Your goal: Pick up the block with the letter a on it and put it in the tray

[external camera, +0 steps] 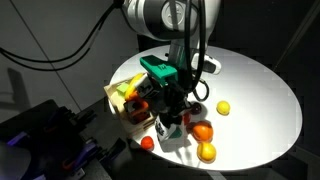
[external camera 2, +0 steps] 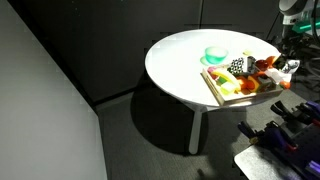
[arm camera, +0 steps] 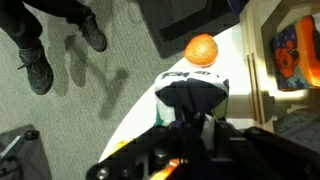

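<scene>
Next, the gripper needs to keep hold of the block and carry it up and to my left, over the light-wood tray (external camera: 123,92); it's too early to release it.
The block (arm camera: 190,92) shows a dark face and white sides right at my fingertips in the wrist view; its letter is not visible. In an exterior view it (external camera: 168,129) sits just under my gripper (external camera: 170,116), near the table's front edge. My gripper (arm camera: 188,122) looks shut on the block, with the fingers close together at its near side. The light-wood tray (external camera: 116,92) lies beside the gripper and holds several toy foods. It also shows in the wrist view (arm camera: 268,60) and in an exterior view (external camera 2: 214,88).
On the round white table (external camera: 260,90), an orange fruit (arm camera: 201,48) lies just beyond the block. More fruits lie around: orange (external camera: 203,131), orange-yellow (external camera: 207,152), yellow (external camera: 223,107), red (external camera: 147,143). A green bowl (external camera 2: 215,55) stands behind the tray. The table edge and carpet floor (arm camera: 90,90) are close.
</scene>
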Available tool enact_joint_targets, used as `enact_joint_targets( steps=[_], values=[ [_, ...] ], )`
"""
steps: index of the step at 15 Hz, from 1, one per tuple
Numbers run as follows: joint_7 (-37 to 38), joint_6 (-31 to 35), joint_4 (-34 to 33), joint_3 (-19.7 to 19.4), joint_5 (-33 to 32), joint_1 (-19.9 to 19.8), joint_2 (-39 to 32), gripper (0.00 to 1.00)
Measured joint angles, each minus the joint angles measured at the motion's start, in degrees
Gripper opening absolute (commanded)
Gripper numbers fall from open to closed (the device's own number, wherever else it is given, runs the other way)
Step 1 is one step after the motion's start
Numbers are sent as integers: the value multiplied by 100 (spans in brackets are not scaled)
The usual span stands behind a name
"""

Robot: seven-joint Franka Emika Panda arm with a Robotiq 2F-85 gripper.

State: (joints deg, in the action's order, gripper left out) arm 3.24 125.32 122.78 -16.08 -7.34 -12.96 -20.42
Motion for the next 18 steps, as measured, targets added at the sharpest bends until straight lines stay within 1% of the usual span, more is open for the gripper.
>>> enact_joint_targets(
  steps=[8,18],
  values=[
    [0,-22,81,71,0,158,550,5],
    [-35,-515,506,515,-1,397,1298,5]
  ],
)
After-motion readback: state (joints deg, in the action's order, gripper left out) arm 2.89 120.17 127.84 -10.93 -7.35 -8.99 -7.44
